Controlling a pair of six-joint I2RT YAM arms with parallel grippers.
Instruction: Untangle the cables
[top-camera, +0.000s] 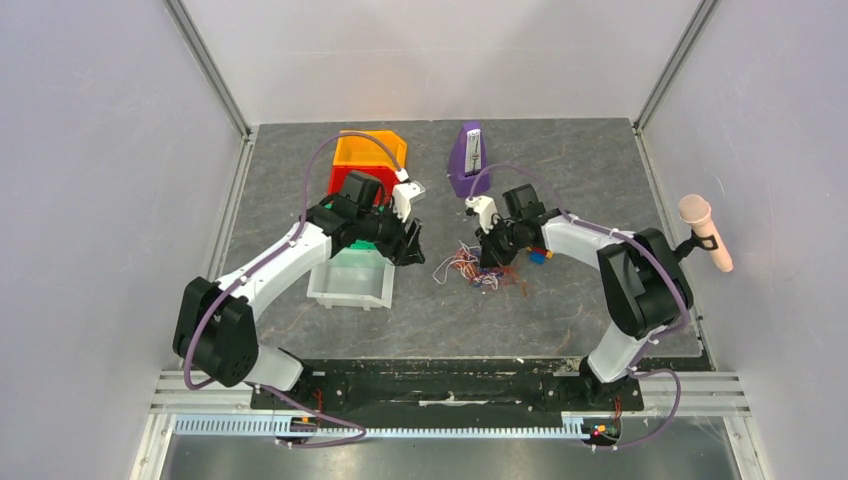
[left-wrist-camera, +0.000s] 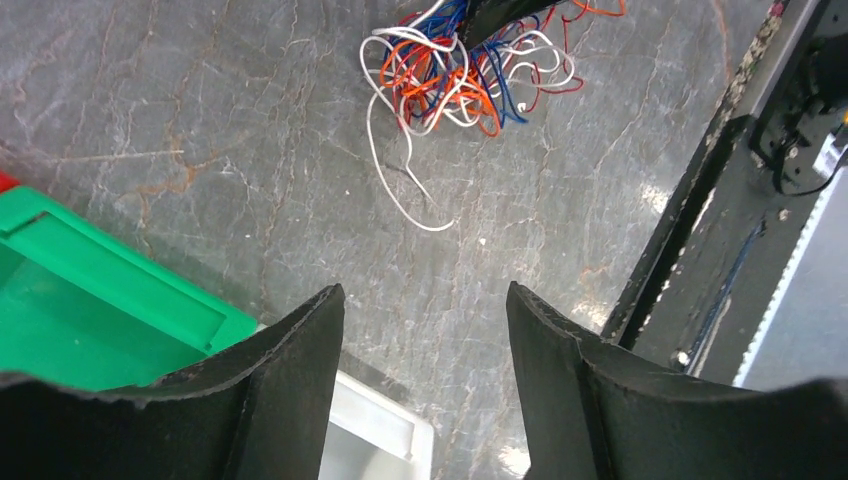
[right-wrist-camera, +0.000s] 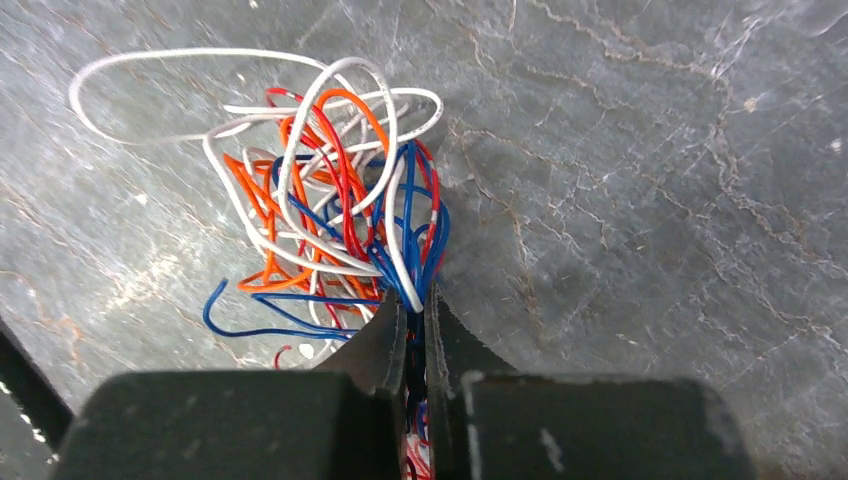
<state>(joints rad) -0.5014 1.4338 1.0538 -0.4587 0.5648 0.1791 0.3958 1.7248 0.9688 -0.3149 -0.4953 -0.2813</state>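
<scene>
My right gripper will let go of the cables on the grey tabletop (top-camera: 506, 246), next to the small coloured blocks.
The cables (top-camera: 470, 268) form a tangled bunch of white, orange, red and blue wires on the grey tabletop, in the middle of the top view. In the right wrist view the cables (right-wrist-camera: 330, 215) run down between the jaws, and my right gripper (right-wrist-camera: 415, 305) is shut on a bundle of them. My left gripper (left-wrist-camera: 425, 300) is open and empty, hovering left of the cables (left-wrist-camera: 460, 70), which lie ahead of it with one white strand trailing toward it. From above, the left gripper (top-camera: 408, 240) sits just right of the bins, apart from the tangle.
A white bin (top-camera: 352, 290), a green bin (left-wrist-camera: 70, 310), a red bin and an orange bin (top-camera: 370, 150) stand at the left. A purple metronome-like object (top-camera: 468, 158) stands at the back. Small coloured blocks (top-camera: 540, 256) lie by the right gripper. The black base rail (left-wrist-camera: 690, 220) runs along the near edge.
</scene>
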